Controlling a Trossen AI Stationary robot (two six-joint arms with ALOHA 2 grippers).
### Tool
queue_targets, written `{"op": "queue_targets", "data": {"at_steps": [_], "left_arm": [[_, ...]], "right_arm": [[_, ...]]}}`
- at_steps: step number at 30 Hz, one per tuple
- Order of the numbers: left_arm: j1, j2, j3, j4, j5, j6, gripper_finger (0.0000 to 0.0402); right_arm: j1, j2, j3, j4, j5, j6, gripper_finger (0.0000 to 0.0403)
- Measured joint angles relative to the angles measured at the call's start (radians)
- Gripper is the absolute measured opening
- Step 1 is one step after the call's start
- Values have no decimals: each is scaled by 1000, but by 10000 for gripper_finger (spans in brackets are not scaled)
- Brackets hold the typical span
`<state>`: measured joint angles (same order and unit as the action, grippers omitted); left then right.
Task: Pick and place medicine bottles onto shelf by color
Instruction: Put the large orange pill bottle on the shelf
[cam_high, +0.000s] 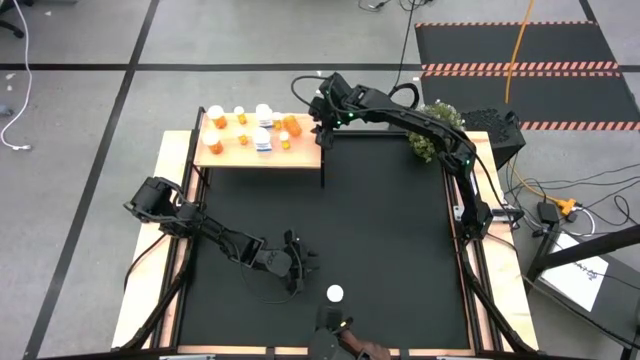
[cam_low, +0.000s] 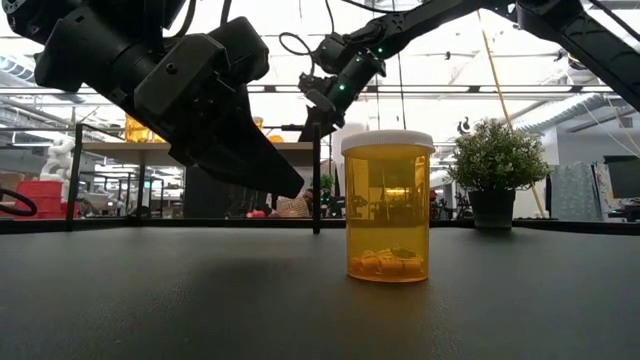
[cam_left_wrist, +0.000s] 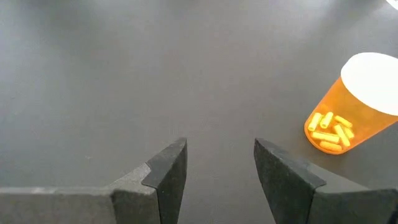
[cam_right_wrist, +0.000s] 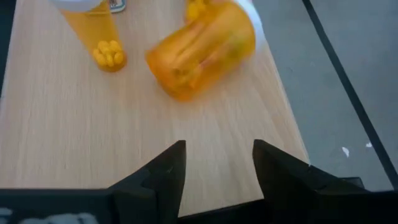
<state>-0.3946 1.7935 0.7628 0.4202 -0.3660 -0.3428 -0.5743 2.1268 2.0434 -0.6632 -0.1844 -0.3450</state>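
The orange bottle is lying on its side with its base toward my right gripper, so my right gripper should come in lower and grab the bottle's base (cam_right_wrist: 172, 76).
The light-wood shelf (cam_high: 232, 155) stands at the mat's far left and carries several orange and white medicine bottles. My right gripper (cam_high: 322, 125) hangs open over the shelf's right end (cam_right_wrist: 124, 124). Just beyond its fingers an orange bottle (cam_right_wrist: 202, 46) lies on its side on the board, beside an upright orange one (cam_right_wrist: 93, 31). One more orange bottle with a white cap (cam_high: 334, 294) stands upright on the black mat near the front edge. My left gripper (cam_left_wrist: 221, 146) is open, low over the mat just left of this bottle (cam_left_wrist: 351, 102), with nothing between its fingers.
A small potted plant (cam_high: 437, 128) stands at the mat's far right, beside my right arm. The shelf's thin black leg (cam_low: 316, 180) rises at its right end. The middle of the black mat (cam_high: 380, 220) lies bare between the shelf and the front bottle.
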Motion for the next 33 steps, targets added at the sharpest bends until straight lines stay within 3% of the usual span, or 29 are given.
{"op": "queue_targets", "data": {"at_steps": [10, 15, 20, 27, 33], "left_arm": [[-9, 0, 0, -5, 0, -3, 186], [-14, 0, 0, 1, 0, -3, 186], [-14, 0, 0, 3, 0, -6, 186], [-14, 0, 0, 16, -1, -19, 186], [-14, 0, 0, 29, -1, -18, 186]], "right_arm": [[8, -74, -1, -8, 4, 21, 146], [26, -83, -1, -5, 20, 82, 149], [75, -70, 0, 70, 103, 100, 190], [94, -60, -98, 314, 106, 148, 266], [90, -58, -217, 475, 109, 200, 282]]}}
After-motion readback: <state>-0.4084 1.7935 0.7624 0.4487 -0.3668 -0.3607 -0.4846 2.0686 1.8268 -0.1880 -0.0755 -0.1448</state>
